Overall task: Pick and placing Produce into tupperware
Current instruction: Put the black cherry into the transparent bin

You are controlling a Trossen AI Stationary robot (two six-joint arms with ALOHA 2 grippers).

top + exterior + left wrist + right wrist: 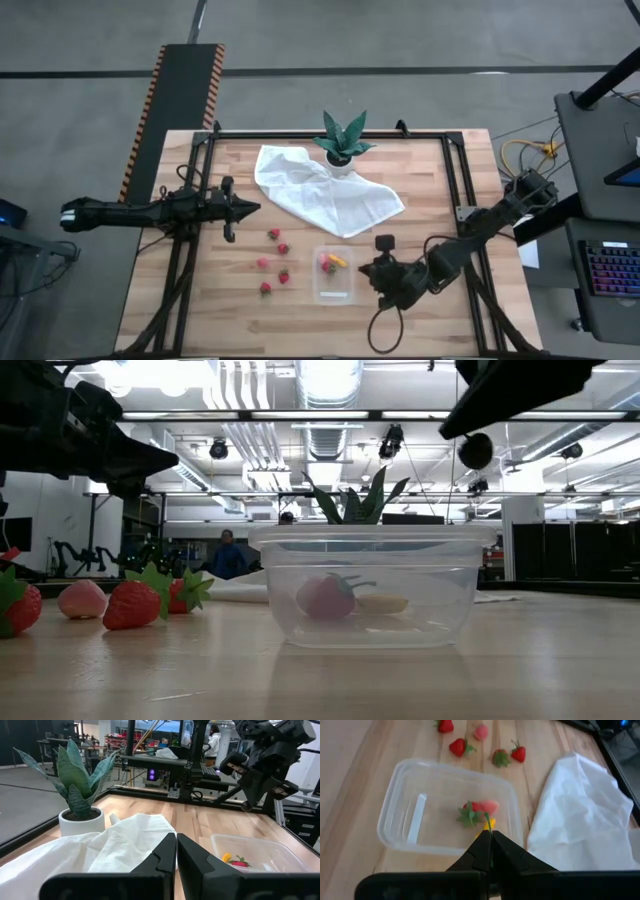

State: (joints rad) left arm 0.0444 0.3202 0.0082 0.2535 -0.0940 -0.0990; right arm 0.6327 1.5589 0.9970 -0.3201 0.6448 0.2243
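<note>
I will set the dark round fruit down with my right gripper in the tupperware (pixel 339 268) (pixel 468 834) next to the red strawberry and orange-yellow sliver.
The clear tupperware (pixel 335 285) stands on the wooden table and holds a red strawberry (pixel 469 814) and an orange-yellow sliver (pixel 338 261). Several red strawberries (pixel 283 248) and a pink piece (pixel 263 262) lie on the table to its left. My right gripper (pixel 372 270) hovers at the container's right end, shut on a small dark round fruit (pixel 475 450) that hangs over it. My left gripper (pixel 245 208) is shut and empty, raised over the table's left part, away from the produce. My right gripper pinches the round fruit's thin green stem (pixel 488 826) between its two fingertips. The fingers slant down from the table's right side. The fruit (pixel 245 806) hangs below the fingers, lifted clear, above the container's right end.
A crumpled white cloth (pixel 325 195) lies behind the container, and a green spiky plant in a white pot (pixel 343 145) stands at the far edge. Bare wood lies in front of the container and to its right, under the right arm.
</note>
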